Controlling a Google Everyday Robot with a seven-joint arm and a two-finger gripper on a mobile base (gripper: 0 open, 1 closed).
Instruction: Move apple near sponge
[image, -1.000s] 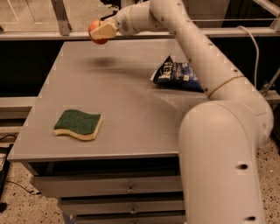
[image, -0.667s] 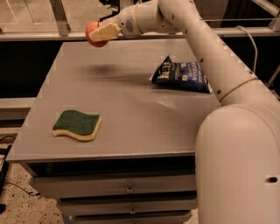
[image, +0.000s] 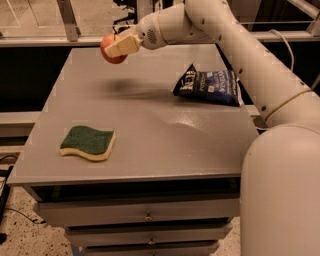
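Note:
My gripper will let go of the apple on the grey table (image: 119, 117), just behind the corner of the sponge that is nearest to the snack bag.
The red-orange apple (image: 110, 54) is held in the air above the far left part of the grey table (image: 150, 130). My gripper (image: 120, 46) is shut on it, reaching in from the upper right on the white arm. The sponge (image: 88, 142), dark green on top with a pale yellow layer, lies flat on the table's front left. The apple is well behind the sponge and clearly above the tabletop, with its shadow on the table below.
A dark blue crinkly snack bag (image: 210, 86) lies at the table's right rear. The robot's white body (image: 282, 195) fills the lower right. Drawers (image: 145, 217) sit under the table's front edge. A metal rail (image: 50, 40) runs behind the table.
The gripper with the apple has moved slightly toward the near side. The sponge and the snack bag have not moved.

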